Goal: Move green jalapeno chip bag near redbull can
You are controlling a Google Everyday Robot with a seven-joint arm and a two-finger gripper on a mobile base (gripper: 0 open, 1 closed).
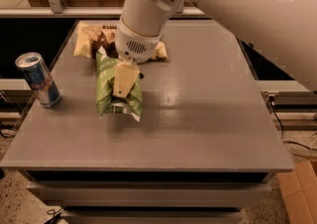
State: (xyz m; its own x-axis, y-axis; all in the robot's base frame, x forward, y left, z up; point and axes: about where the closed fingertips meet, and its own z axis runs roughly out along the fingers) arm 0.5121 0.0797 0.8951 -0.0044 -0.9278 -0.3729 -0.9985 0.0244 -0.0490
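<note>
My gripper is to move the green jalapeno chip bag. It will let go of the bag on the grey table [84, 87] close beside the redbull can.
The green jalapeno chip bag [107, 85] is in the left middle of the grey table [198, 119], its long side running front to back. My gripper [121, 85] comes down from the big white arm and is shut on the green jalapeno chip bag, its cream finger [124, 77] lying over the bag's middle. The redbull can [38, 80] stands upright near the table's left edge, a short gap to the left of the bag.
A brown-and-cream chip bag [91, 39] lies at the back left, partly behind my arm. The white arm [223, 5] spans the upper right. A cardboard box [302, 191] sits on the floor at the lower right.
</note>
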